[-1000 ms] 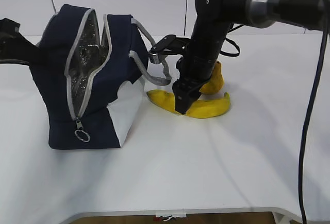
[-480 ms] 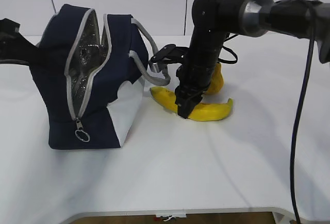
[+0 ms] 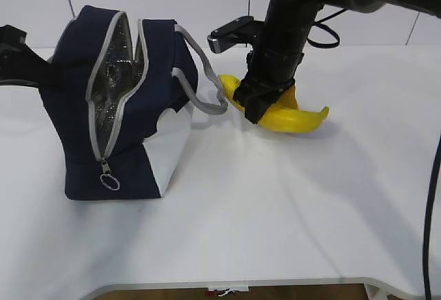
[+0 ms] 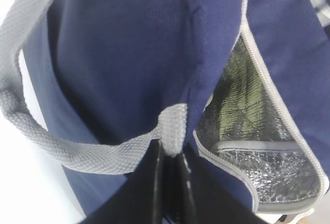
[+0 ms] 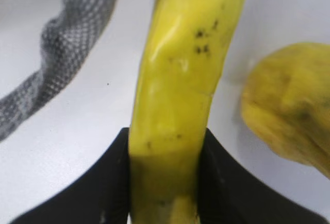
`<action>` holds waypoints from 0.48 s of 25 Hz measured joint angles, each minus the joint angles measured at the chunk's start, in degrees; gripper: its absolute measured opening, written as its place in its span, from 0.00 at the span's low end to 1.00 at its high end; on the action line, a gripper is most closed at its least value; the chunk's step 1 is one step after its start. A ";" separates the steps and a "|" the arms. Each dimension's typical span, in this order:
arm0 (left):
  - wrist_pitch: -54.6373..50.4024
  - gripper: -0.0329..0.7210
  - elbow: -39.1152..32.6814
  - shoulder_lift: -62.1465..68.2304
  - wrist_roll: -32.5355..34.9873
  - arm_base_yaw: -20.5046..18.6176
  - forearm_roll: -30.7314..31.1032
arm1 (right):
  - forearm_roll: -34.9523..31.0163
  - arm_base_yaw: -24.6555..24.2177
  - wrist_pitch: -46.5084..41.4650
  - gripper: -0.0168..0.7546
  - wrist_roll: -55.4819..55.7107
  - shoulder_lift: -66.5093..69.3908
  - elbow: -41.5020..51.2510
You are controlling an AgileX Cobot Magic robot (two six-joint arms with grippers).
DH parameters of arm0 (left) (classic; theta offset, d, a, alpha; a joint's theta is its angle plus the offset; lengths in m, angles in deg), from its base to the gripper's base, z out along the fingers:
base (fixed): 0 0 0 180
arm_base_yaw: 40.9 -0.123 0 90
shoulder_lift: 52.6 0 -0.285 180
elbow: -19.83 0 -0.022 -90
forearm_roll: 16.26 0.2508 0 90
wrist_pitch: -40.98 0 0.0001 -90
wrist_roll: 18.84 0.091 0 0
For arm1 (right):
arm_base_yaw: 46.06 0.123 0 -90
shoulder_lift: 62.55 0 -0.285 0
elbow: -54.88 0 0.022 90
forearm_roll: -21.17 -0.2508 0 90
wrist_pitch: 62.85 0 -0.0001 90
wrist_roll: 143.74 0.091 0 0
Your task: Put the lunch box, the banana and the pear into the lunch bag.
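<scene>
My right gripper is holding the banana. It will release it on the silvery lining inside the open navy lunch bag (image 3: 118, 109).
The navy lunch bag (image 3: 76, 134) stands at the left, its zipper open and the silvery lining (image 4: 247, 131) showing. My left gripper (image 4: 171, 152) is shut on the bag's rear grey handle (image 4: 77, 152) and shows at the left edge of the exterior view, reaching the bag's left side. My right gripper (image 3: 256, 103) is shut on the banana (image 3: 298, 118) and holds it in the air, just right of the bag. Both black fingers press the banana's (image 5: 178, 95) sides. The pear (image 5: 291, 108) lies on the table beside it. The lunch box is out of view.
The bag's front grey handle (image 3: 205, 100) droops toward the banana's left tip and shows as a grey strap (image 5: 56, 64) in the right wrist view. A ring pull (image 3: 109, 179) hangs at the zipper's low end. White table (image 3: 275, 210) extends forward and right.
My right gripper closed on the banana and lifted it off the table, up and slightly right. The bag and the left gripper stayed put.
</scene>
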 joint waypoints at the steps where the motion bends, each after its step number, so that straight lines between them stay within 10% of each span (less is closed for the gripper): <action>1: 0.02 0.05 0.00 0.00 0.00 0.00 0.00 | 0.23 0.00 -0.11 0.37 1.24 -0.60 -0.31; 12: 0.60 0.05 0.00 0.00 0.00 0.00 0.00 | -2.14 0.00 -1.19 0.37 26.95 -5.30 -12.11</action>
